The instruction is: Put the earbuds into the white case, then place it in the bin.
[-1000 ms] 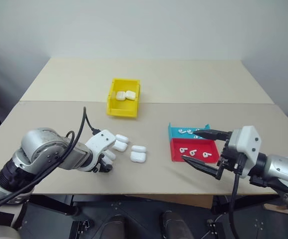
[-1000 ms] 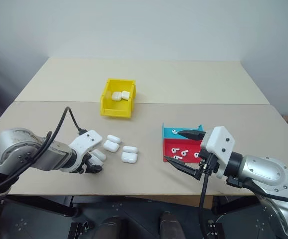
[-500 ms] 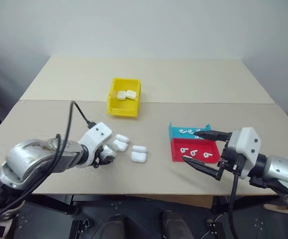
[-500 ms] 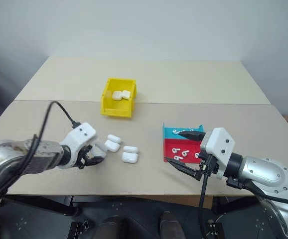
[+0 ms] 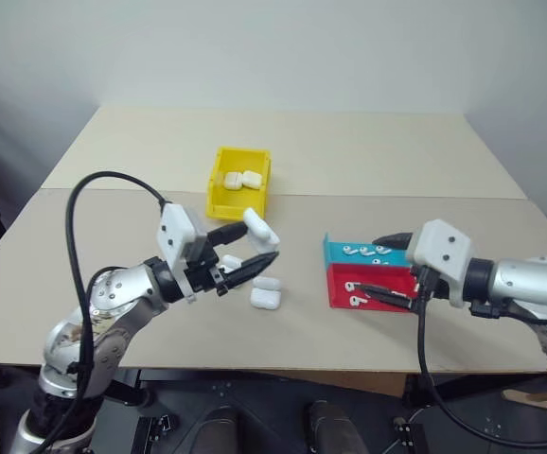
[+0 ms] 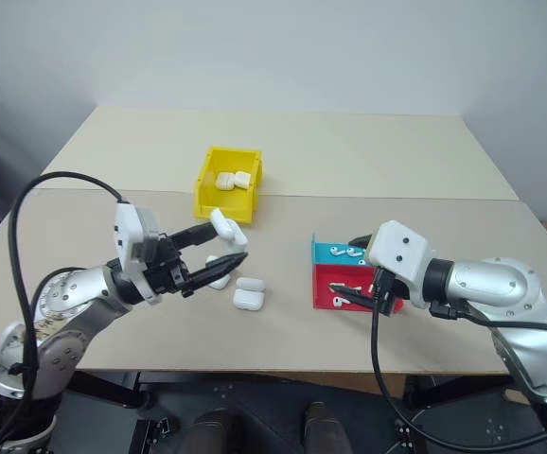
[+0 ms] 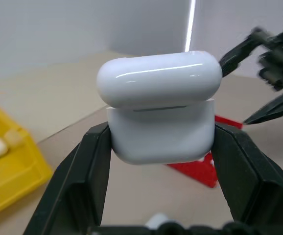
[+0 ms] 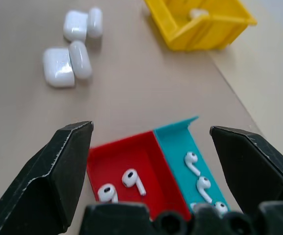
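The round head of the earbud [image 5: 354,301] [image 8: 106,191] lies closest to the red tray's front edge, away from the teal tray. Next, my right gripper closes on it.
My left gripper [image 5: 263,242] is shut on a white case [image 5: 259,227] and holds it in the air above the table, pointing roughly level toward the right. In the left wrist view the case [image 7: 159,107] sits between both fingers with its lid open. My right gripper [image 5: 372,267] is open and hangs just over the trays. Several earbuds [image 8: 131,179] lie in the red tray [image 8: 153,161] and the teal tray [image 8: 178,142], seen between my right fingers. The yellow bin [image 5: 228,204] stands further back with two white cases [image 5: 240,179] inside.
Two more white cases [image 5: 265,297] lie on the table below my left gripper, between the bin and the front edge. The red tray [image 5: 387,299] and teal tray [image 5: 332,248] stand side by side at the right. The table has a seam across its middle.
My left gripper has risen off the table with the case and swung from pointing down to level, moving right. My right gripper has moved forward over the trays.
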